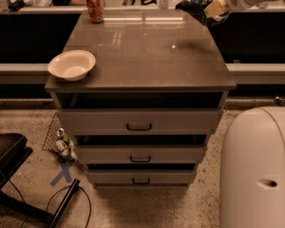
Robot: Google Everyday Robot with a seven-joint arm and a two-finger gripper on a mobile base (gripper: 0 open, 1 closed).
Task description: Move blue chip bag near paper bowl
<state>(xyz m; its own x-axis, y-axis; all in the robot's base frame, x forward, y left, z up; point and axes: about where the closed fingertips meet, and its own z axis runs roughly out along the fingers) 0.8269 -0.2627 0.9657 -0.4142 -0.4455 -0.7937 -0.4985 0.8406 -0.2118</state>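
Note:
My gripper needs to release the blue chip bag on the middle of the brown cabinet top (138,51), beside the paper bowl.
The blue chip bag (201,5) is a crumpled dark-blue foil bag held in the air above the far right corner of the cabinet top. My gripper (213,7) is shut on it, reaching in from the upper right on the white arm. The paper bowl (71,64) is an off-white shallow bowl. It sits at the front left corner of the cabinet top, far from the bag.
An orange soda can (94,6) stands at the far left of the brown cabinet top (142,51). Three drawers are below it. The robot's white base (256,170) fills the lower right. A wire basket (59,139) and cables lie on the floor at left.

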